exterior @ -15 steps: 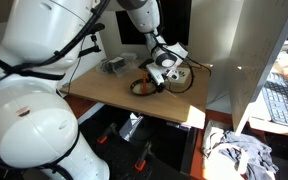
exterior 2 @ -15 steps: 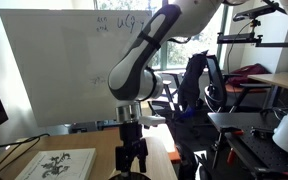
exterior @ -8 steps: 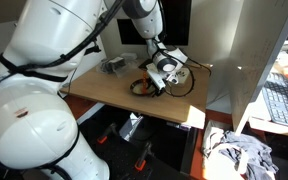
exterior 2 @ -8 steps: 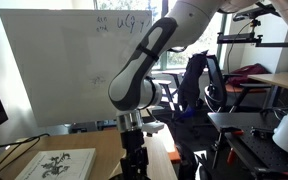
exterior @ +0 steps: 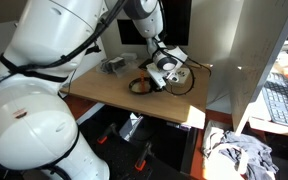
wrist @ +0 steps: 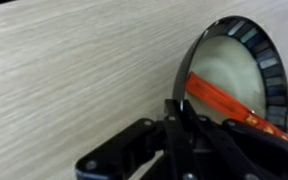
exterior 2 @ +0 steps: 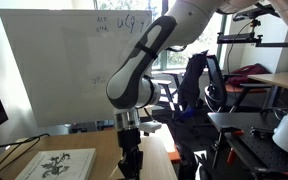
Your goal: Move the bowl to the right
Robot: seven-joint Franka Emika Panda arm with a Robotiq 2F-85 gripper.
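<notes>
I need to use my gripper to set the bowl down on the bare wood (exterior: 171, 98) close to the table's front edge, towards the white partition.
The bowl (wrist: 231, 68) fills the right of the wrist view: a round shallow dish with a dark rim, a pale inside and an orange-red strip across it. My gripper (wrist: 176, 108) is shut on its left rim, the thin dark edge pinched between the two black fingers. In an exterior view the bowl (exterior: 140, 87) rests on the wooden table (exterior: 102, 95) with the gripper (exterior: 152, 85) down at its edge. From the opposite side the gripper (exterior 2: 131, 166) reaches down to the tabletop and the bowl is hidden.
Grey metallic clutter (exterior: 114, 65) lies at the table's back left. Black cables (exterior: 187, 80) loop behind the bowl. A white book (exterior 2: 59, 164) with a drawing lies to one side of the gripper. A white partition (exterior: 249, 60) stands beyond the table's right end.
The jaws went from wide open to shut on the bowl's rim. The arm came down slightly toward the table. The bowl stays where it was.
</notes>
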